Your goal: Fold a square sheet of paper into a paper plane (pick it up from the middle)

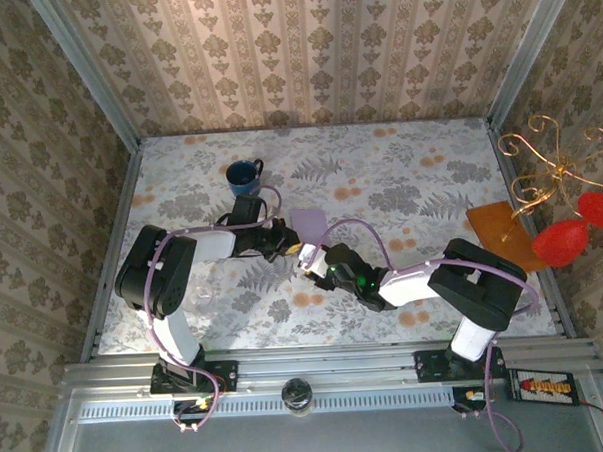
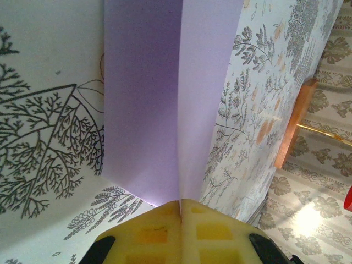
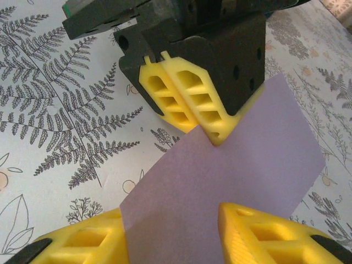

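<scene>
My left gripper, which alone pinches the sheet's crease, should open next, and my right gripper, its fingers already around the sheet's near end (image 3: pixel 173 231), should then close there before my left gripper moves farther along.
The square sheet of paper (image 1: pixel 310 224) is pale lilac and folded along a centre crease (image 2: pixel 148 99), standing up off the table. My left gripper (image 2: pixel 180 202) is shut on its folded edge, yellow fingers pressed together. From the right wrist view, the same left gripper (image 3: pixel 217 140) pinches the sheet's upper edge (image 3: pixel 231 176). My right gripper (image 3: pixel 171 220) is open just below it, one yellow finger (image 3: pixel 88 242) to the left of the sheet and the other (image 3: pixel 264 231) in front of it, with a wide gap between them. Both grippers meet mid-table (image 1: pixel 305 254).
A blue mug (image 1: pixel 244 173) stands behind the left arm. An orange-brown flat rectangle (image 1: pixel 502 235) lies at the right edge beside a gold wire stand (image 1: pixel 540 181) with red shapes (image 1: pixel 567 239). The floral tablecloth (image 1: pixel 410 181) is bare at the back right.
</scene>
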Controlling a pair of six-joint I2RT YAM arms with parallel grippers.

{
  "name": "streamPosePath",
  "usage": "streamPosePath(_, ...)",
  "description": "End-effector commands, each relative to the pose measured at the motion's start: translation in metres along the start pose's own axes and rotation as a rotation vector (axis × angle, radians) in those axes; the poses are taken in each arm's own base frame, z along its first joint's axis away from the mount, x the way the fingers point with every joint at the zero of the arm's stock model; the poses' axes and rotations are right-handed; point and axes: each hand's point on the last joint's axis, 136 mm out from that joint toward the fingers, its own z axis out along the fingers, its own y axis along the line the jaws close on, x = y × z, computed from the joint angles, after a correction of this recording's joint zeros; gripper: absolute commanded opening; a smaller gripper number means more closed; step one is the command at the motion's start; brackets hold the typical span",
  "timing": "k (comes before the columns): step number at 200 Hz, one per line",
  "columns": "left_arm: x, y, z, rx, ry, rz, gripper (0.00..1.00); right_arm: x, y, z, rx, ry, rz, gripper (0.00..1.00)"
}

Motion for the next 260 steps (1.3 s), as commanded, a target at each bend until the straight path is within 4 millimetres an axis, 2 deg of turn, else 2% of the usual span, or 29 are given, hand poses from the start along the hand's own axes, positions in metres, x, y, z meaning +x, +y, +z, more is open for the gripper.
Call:
streamPosePath(1,0.003,-0.004,0.0,0.011,0.004,0.01,0.02,-0.012,-0.004,-0.006,0.022,-0.045,0.034,0.38)
streamPosePath(40,0.004,-0.004,0.001,0.01,0.006,0.011,0.02,-0.012,-0.001,-0.006,-0.002,-0.044,0.044,0.34)
streamPosePath(69,0.005,-0.003,0.0,0.009,0.005,0.01,0.04,-0.011,0.005,-0.005,-0.031,-0.036,0.048,0.23)
streamPosePath(87,0.005,-0.002,-0.006,0.003,-0.007,0.011,0.08,-0.01,0.008,-0.005,-0.056,-0.025,0.054,0.16)
streamPosePath(104,0.005,0.002,-0.015,-0.011,-0.022,0.02,0.21,-0.009,0.013,-0.007,-0.087,-0.007,0.072,0.11)
streamPosePath(109,-0.005,0.007,-0.025,-0.013,-0.05,0.01,0.25,-0.009,0.016,-0.008,-0.105,0.001,0.084,0.1)
streamPosePath(125,-0.011,0.016,-0.046,-0.044,-0.089,0.02,0.33,-0.008,0.022,-0.011,-0.154,0.029,0.117,0.07)
streamPosePath(146,-0.014,0.011,-0.065,-0.065,-0.116,0.082,0.38,-0.005,0.029,-0.015,-0.204,0.059,0.161,0.06)
streamPosePath(160,-0.013,0.003,-0.068,-0.072,-0.115,0.121,0.38,-0.004,0.035,-0.018,-0.234,0.068,0.189,0.06)
streamPosePath(180,-0.01,-0.008,-0.057,-0.066,-0.092,0.161,0.37,-0.001,0.04,-0.021,-0.268,0.091,0.228,0.05)
streamPosePath(205,-0.009,-0.015,-0.033,-0.075,-0.048,0.186,0.33,0.005,0.047,-0.022,-0.297,0.124,0.269,0.05)
streamPosePath(208,-0.001,-0.019,-0.025,-0.075,-0.025,0.204,0.33,0.006,0.047,-0.021,-0.296,0.128,0.273,0.05)
streamPosePath(221,0.001,-0.023,-0.012,-0.077,0.001,0.219,0.3,0.009,0.049,-0.021,-0.297,0.137,0.288,0.05)
streamPosePath(242,0.004,-0.016,0.006,-0.104,0.047,0.219,0.26,0.011,0.049,-0.021,-0.295,0.143,0.308,0.05)
streamPosePath(260,0.005,-0.007,0.014,-0.128,0.07,0.205,0.24,0.01,0.048,-0.021,-0.29,0.148,0.327,0.04)
